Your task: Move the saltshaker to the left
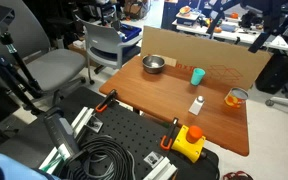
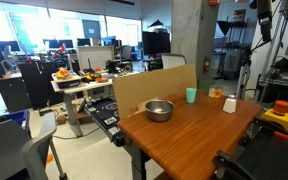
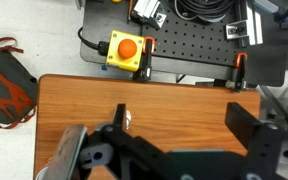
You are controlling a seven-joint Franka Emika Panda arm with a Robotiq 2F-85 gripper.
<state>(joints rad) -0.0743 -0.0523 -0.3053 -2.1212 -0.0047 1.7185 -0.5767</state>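
My gripper should move down to the white saltshaker next and close around its metal cap [image 1: 199,99] [image 3: 128,116], leaving the white body below the fingers.
The small white saltshaker [image 1: 196,104] stands upright on the wooden table [image 1: 174,100], between the teal cup [image 1: 197,76] and the table's near edge, with the orange can [image 1: 236,97] to its side. It also shows in an exterior view [image 2: 229,103]. In the wrist view my gripper [image 3: 184,118] is open and empty, high above the table. The saltshaker [image 3: 127,119] shows as a small white spot just beside one finger, partly hidden by it. I can make out the gripper in the exterior views, high up near the top right corner.
A metal bowl [image 1: 153,64] sits at the table's far side, also seen in an exterior view [image 2: 159,110]. A cardboard sheet [image 1: 234,60] stands behind the table. A yellow button box [image 3: 129,48] lies on the black perforated board [image 3: 194,45] next to the table, near cables and a chair [image 1: 104,45].
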